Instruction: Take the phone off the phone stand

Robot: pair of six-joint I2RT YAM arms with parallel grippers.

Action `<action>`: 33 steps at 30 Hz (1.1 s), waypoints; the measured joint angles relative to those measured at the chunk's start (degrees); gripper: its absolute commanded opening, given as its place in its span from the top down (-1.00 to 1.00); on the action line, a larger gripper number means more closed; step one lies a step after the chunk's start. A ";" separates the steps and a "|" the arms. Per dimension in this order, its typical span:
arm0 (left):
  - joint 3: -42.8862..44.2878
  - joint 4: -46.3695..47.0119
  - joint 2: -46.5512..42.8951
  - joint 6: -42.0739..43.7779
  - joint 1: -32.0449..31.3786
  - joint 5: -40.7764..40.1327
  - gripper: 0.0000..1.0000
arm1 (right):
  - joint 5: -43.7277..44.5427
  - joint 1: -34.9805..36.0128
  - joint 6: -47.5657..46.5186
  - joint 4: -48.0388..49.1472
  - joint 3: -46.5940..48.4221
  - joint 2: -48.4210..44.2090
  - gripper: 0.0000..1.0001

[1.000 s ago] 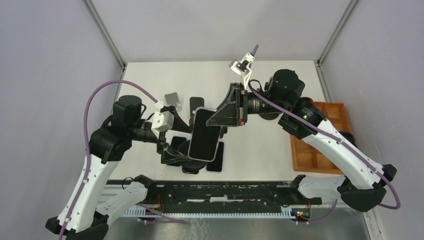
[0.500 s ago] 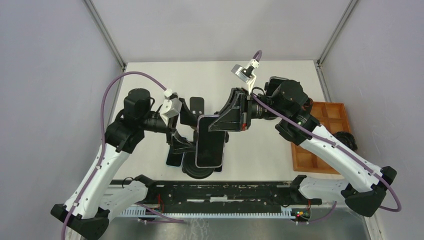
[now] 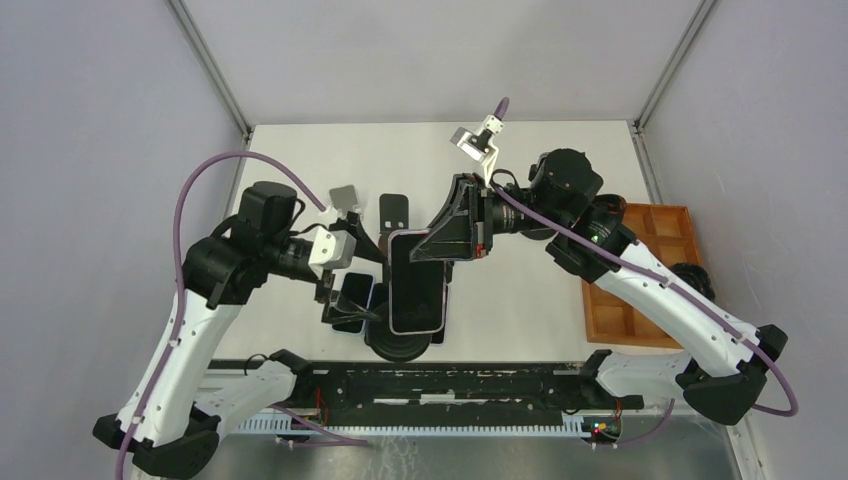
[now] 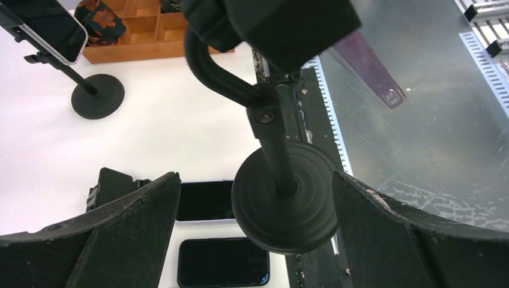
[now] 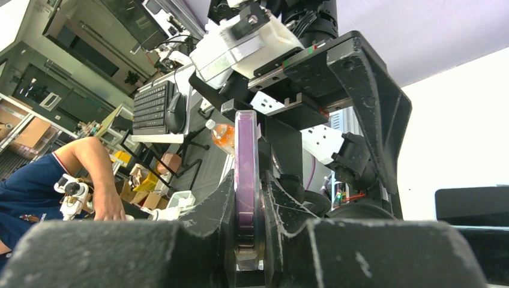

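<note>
Next, my left gripper closes around the loose phone stand pole's joint (image 4: 265,117) before I pull out the phone in my right gripper.
The phone (image 3: 416,285), dark screen with a purple rim, hangs above the black round base of the phone stand (image 3: 400,345) near the table's front edge. My right gripper (image 3: 445,245) is shut on the phone's upper end. In the right wrist view the phone (image 5: 247,174) shows edge-on, pinched between the fingers of my right gripper (image 5: 247,240). My left gripper (image 3: 352,285) is open just left of the stand. In the left wrist view my left gripper (image 4: 255,240) straddles the stand's base (image 4: 282,201) and pole (image 4: 273,138) without touching them. Whether the phone still sits in the cradle is hidden.
Two dark phones (image 4: 204,201) (image 4: 222,262) lie flat beside the base. A black bracket with two holes (image 3: 395,210) and a small grey thing (image 3: 345,195) are farther back. A wooden tray (image 3: 655,280) sits at the right, with a second stand (image 4: 96,96) holding a phone (image 4: 42,27) next to it.
The phone went from tilted to square over the base, then held still. My left arm pulled back to the left, its fingers apart beside the stand.
</note>
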 measured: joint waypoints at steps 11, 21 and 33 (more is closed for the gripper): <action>-6.88 11.21 -0.96 -9.53 -0.07 2.36 -1.00 | 1.88 0.11 1.29 5.75 -4.66 -0.33 1.00; -10.51 21.90 -0.48 -17.92 -0.04 5.20 -0.65 | 5.20 0.37 3.34 16.94 -10.45 0.59 1.00; -7.63 6.45 8.26 -2.40 0.31 8.61 0.70 | 9.94 0.26 4.94 25.90 -15.06 1.51 1.00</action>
